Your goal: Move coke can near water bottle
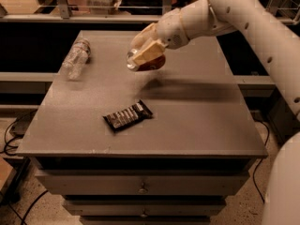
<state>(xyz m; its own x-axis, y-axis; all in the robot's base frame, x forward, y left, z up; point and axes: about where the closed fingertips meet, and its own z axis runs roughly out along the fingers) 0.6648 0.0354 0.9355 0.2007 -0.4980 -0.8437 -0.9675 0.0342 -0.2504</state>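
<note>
My gripper is going to set the coke can down on the grey table (pixel 88 79), beside the near end of the water bottle.
My gripper (pixel 143 55) hangs above the middle of the grey table top (pixel 197 111), shut on the coke can (pixel 149 64). The can is orange-red and lies sideways between the fingers, lifted clear of the table. The water bottle (pixel 76 57) is clear and crinkled and lies on its side near the table's back left corner, well to the left of the gripper.
A flat dark candy bar wrapper (pixel 128 116) lies on the table in front of the gripper, toward the front left. The table has drawers (pixel 140 186) below. A shelf with rails runs behind the table. Cables lie on the floor at the left.
</note>
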